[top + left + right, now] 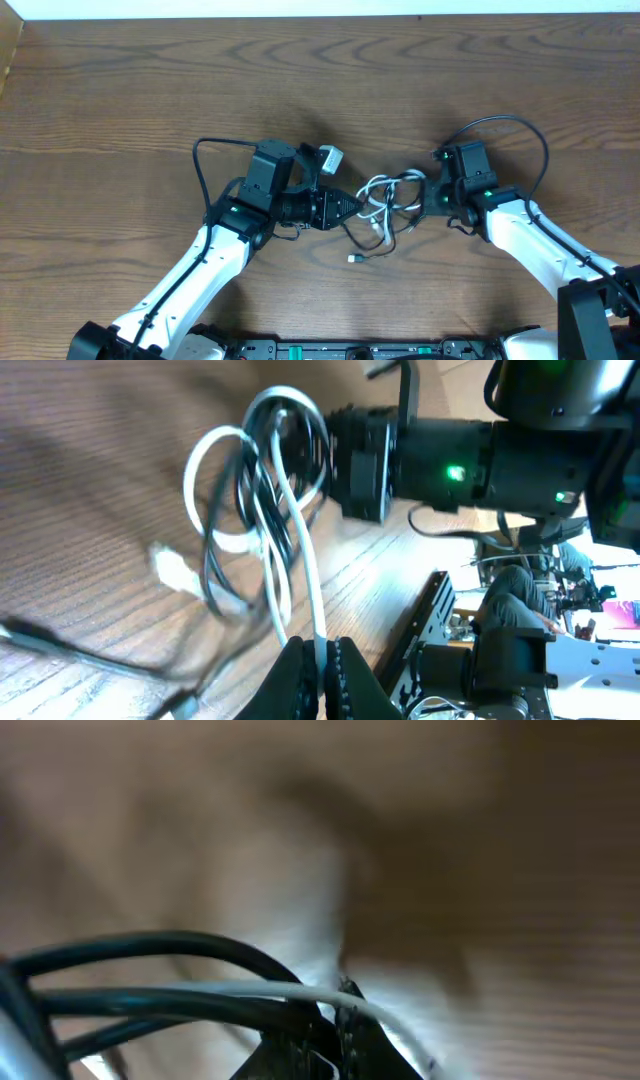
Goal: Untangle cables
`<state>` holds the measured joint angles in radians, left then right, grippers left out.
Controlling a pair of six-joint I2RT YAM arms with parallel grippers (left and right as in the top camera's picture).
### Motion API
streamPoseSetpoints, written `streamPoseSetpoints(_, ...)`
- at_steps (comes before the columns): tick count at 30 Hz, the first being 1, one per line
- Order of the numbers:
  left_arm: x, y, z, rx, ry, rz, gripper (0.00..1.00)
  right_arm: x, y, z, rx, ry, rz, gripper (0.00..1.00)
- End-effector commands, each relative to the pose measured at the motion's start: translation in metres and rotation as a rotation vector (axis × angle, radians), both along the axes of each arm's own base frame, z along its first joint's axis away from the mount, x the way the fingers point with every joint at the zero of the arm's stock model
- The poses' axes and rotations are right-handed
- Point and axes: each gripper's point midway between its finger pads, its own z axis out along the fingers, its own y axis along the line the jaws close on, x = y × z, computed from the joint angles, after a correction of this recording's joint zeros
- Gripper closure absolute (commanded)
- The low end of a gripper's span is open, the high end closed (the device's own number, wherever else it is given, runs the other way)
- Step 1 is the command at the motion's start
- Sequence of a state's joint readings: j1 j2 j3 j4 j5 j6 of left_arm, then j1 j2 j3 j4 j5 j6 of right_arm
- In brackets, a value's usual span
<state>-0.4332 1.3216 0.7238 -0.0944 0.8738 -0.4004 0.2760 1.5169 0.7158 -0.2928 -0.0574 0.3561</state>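
Note:
I am pinching a lone white piece of cable that runs into the looped bundle with my left gripper, so it should open and take the black and white strands of cable together point(270, 515).
A white cable point(378, 186) and a black cable point(388, 232) lie knotted together in loops at the table's middle, between my two grippers. My left gripper point(352, 207) points right into the tangle. In the left wrist view its jaws point(322, 658) are shut on a strand of the white cable point(306, 565), which runs up to the looped bundle. A white plug end point(170, 568) lies on the wood. My right gripper point(424, 196) meets the tangle from the right. Up close it point(337, 1012) is pinched on the black cable point(200, 1005), and the white cable point(290, 988) drapes over its tip.
A small plug end point(354, 259) trails toward the front edge. The wooden table point(130, 110) runs to a white wall at the back. A black rail point(350, 350) lines the front edge. Each arm's own thick black cable point(205, 150) arcs beside it.

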Motion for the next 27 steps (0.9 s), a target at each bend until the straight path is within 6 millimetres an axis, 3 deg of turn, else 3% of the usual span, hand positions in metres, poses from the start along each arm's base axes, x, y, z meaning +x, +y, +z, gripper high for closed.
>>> streamPoseSetpoints(1, 0.000, -0.001, 0.017, -0.037, -0.024, -0.014, 0.92, 0.011, -0.029, 0.003, -0.118, -0.062, -0.112, 0.95)
streamPoseSetpoints(9, 0.005, 0.003, 0.011, 0.001, -0.039, 0.018, 0.92, 0.023, -0.020, 0.043, -0.048, -0.189, -0.091, 0.99)
streamPoseSetpoints(12, 0.022, 0.021, -0.010, 0.138, -0.051, 0.147, 0.91, 0.021, -0.009, 0.060, 0.003, -0.224, -0.042, 0.99)
streamPoseSetpoints(15, 0.041, 0.057, -0.037, 0.327, -0.009, 0.367, 0.68, 0.016, 0.000, 0.071, 0.057, -0.234, -0.009, 0.99)
streamPoseSetpoints(17, 0.045, 0.078, -0.049, 0.408, 0.043, 0.491, 0.65, 0.011, 0.006, 0.074, 0.090, -0.225, 0.014, 0.99)
streamPoseSetpoints(20, 0.044, 0.093, -0.057, 0.459, 0.086, 0.561, 0.64, 0.003, 0.010, 0.072, 0.111, -0.191, 0.033, 0.99)
streamPoseSetpoints(24, 0.043, 0.088, -0.054, 0.429, 0.092, 0.545, 0.56, -0.005, 0.021, 0.070, 0.165, -0.157, 0.077, 0.99)
streamPoseSetpoints(27, 0.045, 0.065, -0.038, 0.335, 0.009, 0.411, 0.52, -0.013, 0.039, 0.075, 0.241, -0.147, 0.183, 0.99)
